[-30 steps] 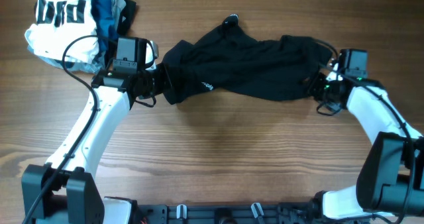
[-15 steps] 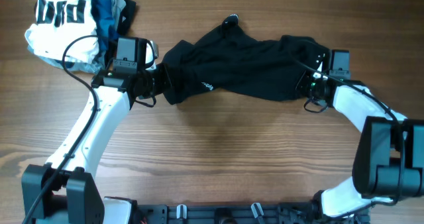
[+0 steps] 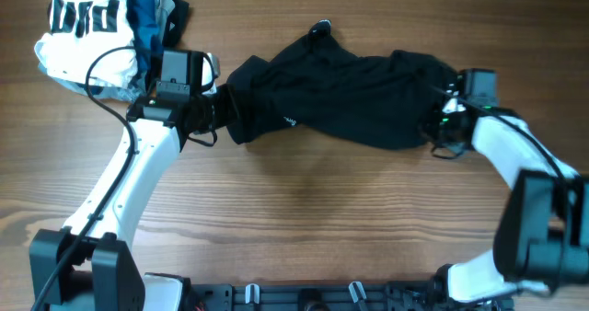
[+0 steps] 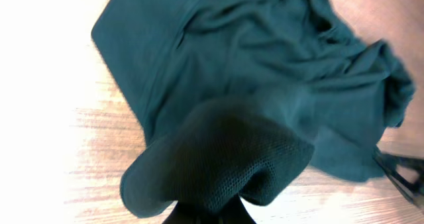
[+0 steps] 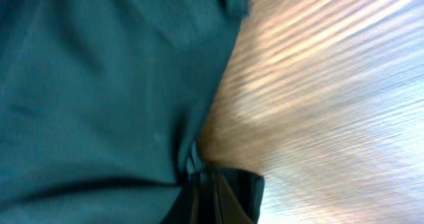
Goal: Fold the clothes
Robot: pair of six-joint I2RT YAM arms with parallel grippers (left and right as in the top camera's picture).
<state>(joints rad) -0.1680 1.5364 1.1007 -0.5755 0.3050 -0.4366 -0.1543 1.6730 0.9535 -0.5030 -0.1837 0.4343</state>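
Observation:
My left gripper needs to release the edge of the black garment, which lies rumpled across the table now, on the bare wood [image 3: 285, 199] in front of the garment's small white logo.
The clothes, a black garment [image 3: 340, 95] with a small white logo [image 3: 288, 120], lie stretched and rumpled across the wooden table between the two arms. My left gripper [image 3: 221, 113] is shut on the garment's left end; in the left wrist view a bunched fold [image 4: 225, 164] swells out of the jaws. At the right end my right gripper [image 3: 440, 125] is shut on the fabric's edge, and the right wrist view shows cloth [image 5: 99, 85] pinched at the jaws beside bare wood.
A pile of other garments sits at the back left: a white black-striped piece [image 3: 83, 35] and a blue piece [image 3: 145, 21]. The bare wooden table [image 3: 313, 219] stretches in front of the black garment.
The right gripper moved in onto the garment's right edge and closed on it. The left arm kept its hold and stayed where it was.

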